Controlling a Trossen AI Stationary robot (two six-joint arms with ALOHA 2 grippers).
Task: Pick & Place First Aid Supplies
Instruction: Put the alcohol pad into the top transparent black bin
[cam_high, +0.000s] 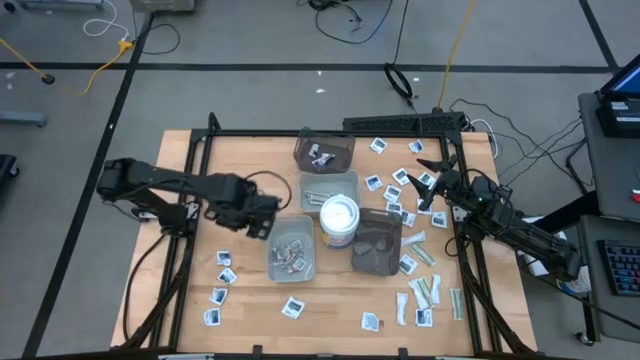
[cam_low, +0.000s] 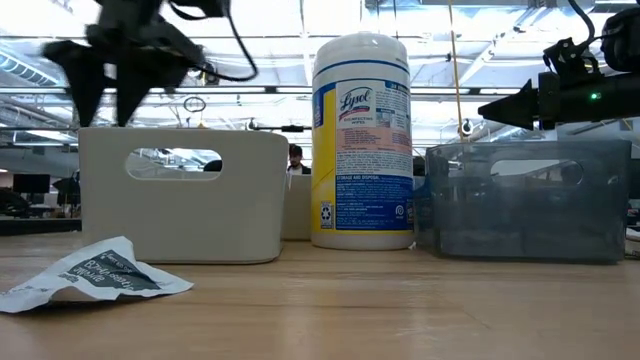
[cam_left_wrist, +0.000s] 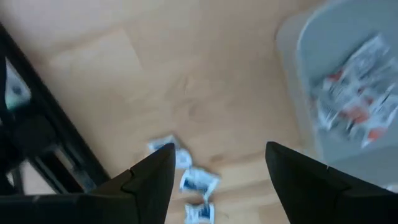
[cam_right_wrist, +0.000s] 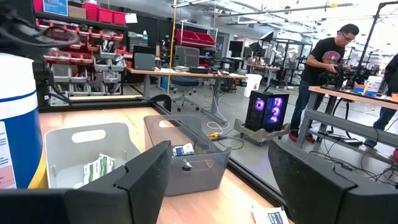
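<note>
I should next move my left gripper to the farthest square white packet (cam_high: 224, 258) (cam_left_wrist: 162, 143) in the row beside the near grey tray and close it there.
First aid packets lie scattered on the wooden table: square white ones at the near left (cam_high: 222, 277) and far right (cam_high: 398, 181), and pale green strips at the near right (cam_high: 427, 291). My left gripper (cam_high: 264, 222) points down, open and holding nothing, over bare wood just left of the near grey tray (cam_high: 292, 256). In the left wrist view, a few packets (cam_left_wrist: 198, 182) show on the table between its fingers. That tray holds several packets (cam_left_wrist: 351, 93). My right gripper (cam_high: 428, 186) waits open above the table's far right, pointing level.
A white wipes tub (cam_high: 339, 219) stands in the middle between a grey tray (cam_high: 330, 189), a dark tray (cam_high: 377, 243) and a far dark tray (cam_high: 323, 150). One packet (cam_low: 92, 274) lies near the front edge. A person (cam_right_wrist: 326, 62) stands in the room beyond.
</note>
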